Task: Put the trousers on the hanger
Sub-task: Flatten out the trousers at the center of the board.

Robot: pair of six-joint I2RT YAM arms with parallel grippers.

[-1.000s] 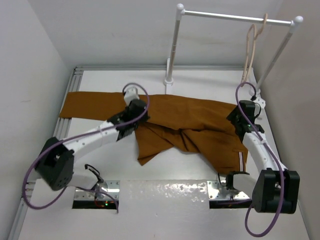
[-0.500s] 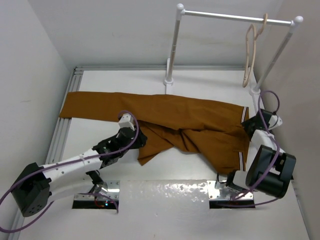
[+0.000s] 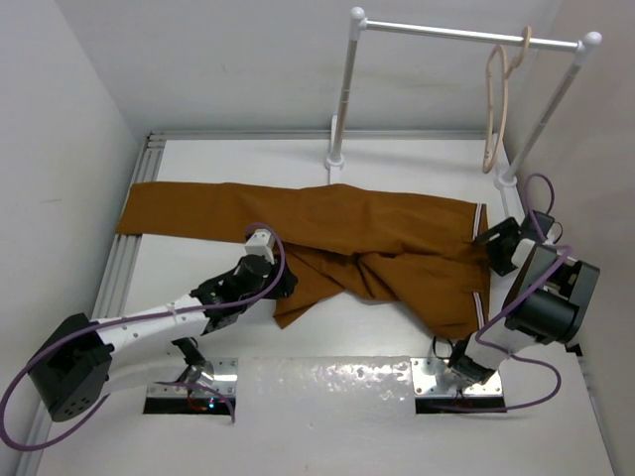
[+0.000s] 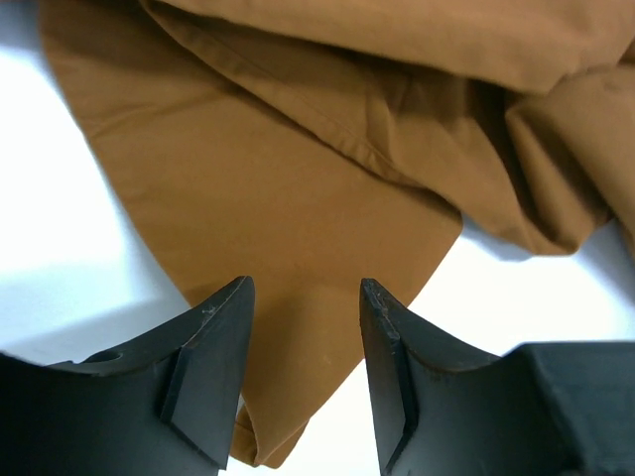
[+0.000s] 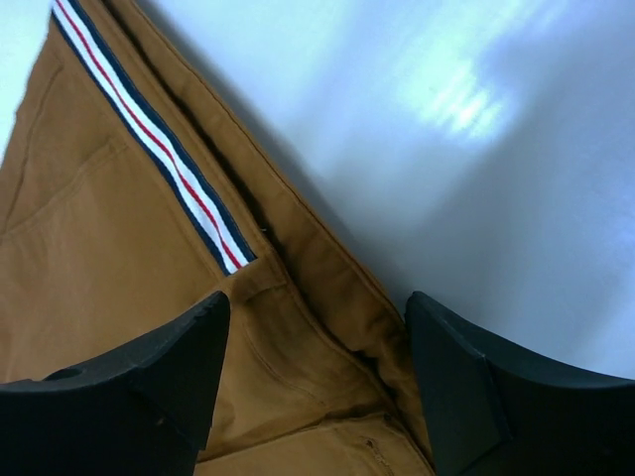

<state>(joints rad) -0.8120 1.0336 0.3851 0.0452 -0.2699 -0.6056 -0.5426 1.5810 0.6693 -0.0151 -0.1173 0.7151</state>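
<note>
The robot's left gripper needs to close on the near corner point(image 3: 282, 324) point(image 4: 262, 452) of the folded leg of the trousers, where that leg's loose end forms a point.
The rust-brown trousers point(image 3: 377, 228) lie flat across the table, one leg reaching far left and the other folded toward the near side. The pale hanger point(image 3: 493, 109) hangs by its hook from the white rail point(image 3: 466, 35) at the back right. My left gripper point(image 3: 281, 283) is open just above the folded leg's near corner point(image 4: 327, 198), with cloth showing between the fingers point(image 4: 306, 288). My right gripper point(image 3: 493, 244) is open at the waistband on the right, its fingers point(image 5: 316, 297) straddling the waist edge next to the striped trim point(image 5: 149, 129).
The rail's two posts stand on the table at the back point(image 3: 335, 159) and at the right point(image 3: 508, 178), close to my right arm. Walls close in on the left and right. A metal track point(image 3: 124, 268) runs along the table's left edge.
My left gripper has come down from above the upper leg, pulled back toward the near side and opened. My right arm has swung out to the right edge, and its gripper has opened wider at the waistband.
</note>
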